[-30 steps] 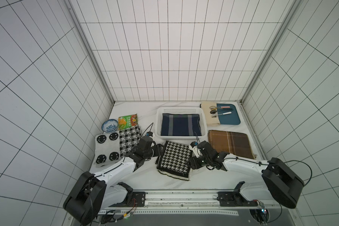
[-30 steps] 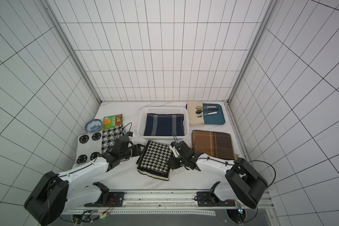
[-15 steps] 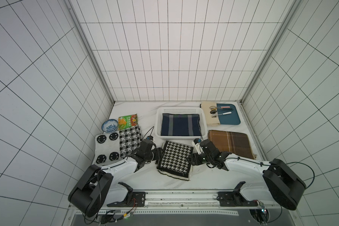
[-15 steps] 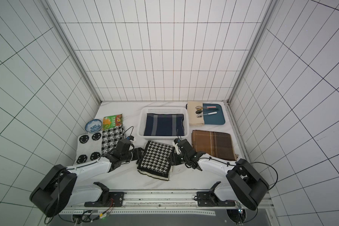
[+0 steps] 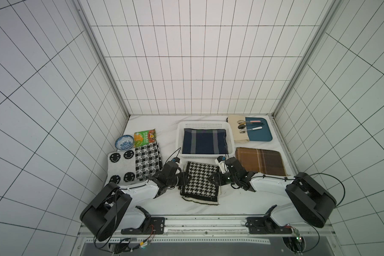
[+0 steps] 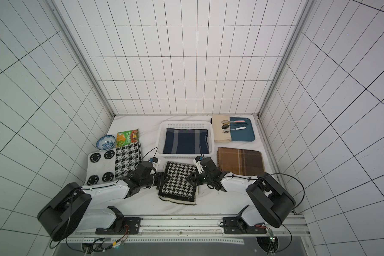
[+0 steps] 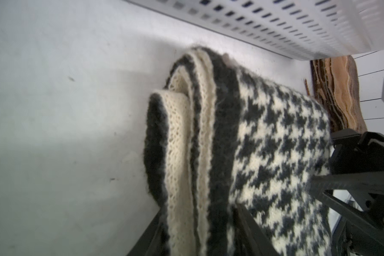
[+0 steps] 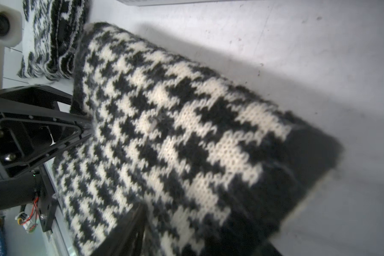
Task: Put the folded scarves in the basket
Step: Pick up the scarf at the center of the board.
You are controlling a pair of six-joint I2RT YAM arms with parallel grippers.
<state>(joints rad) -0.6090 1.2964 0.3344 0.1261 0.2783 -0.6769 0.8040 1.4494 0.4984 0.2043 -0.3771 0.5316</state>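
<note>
The folded scarf lies at a slant to the front side of the basket, so next the left gripper turns it square and regrips its side (image 5: 183, 190) before lifting it.
The folded scarf (image 5: 201, 181) (image 6: 180, 181), black-and-white houndstooth knit, lies on the white table just in front of the basket (image 5: 203, 125) (image 6: 185, 124). The basket is white and perforated, and a navy striped scarf (image 5: 204, 141) lies in it. My left gripper (image 5: 185, 178) (image 7: 197, 232) is shut on the scarf's left edge, its fingers (image 7: 146, 235) pressing both faces of the stack. On the opposite edge my right gripper (image 5: 215, 178) (image 8: 197, 239) is still open around the scarf (image 8: 175, 124), one finger on top, one below. The basket wall (image 7: 275, 24) stands close behind the scarf.
A brown plaid scarf (image 5: 261, 161) lies right of the folded scarf. A blue tray (image 5: 258, 133) with spoons and a beige cloth (image 5: 236, 130) are at the back right. At the left are a smiley cloth (image 5: 121, 166), a checked scarf (image 5: 148, 163), a bowl (image 5: 124, 141) and a snack packet (image 5: 145, 137).
The left arm has stretched lower, both have stretched further in toward the scarf's side edges, and the left gripper's jaws have closed on it. The scarf stays in about the same place.
</note>
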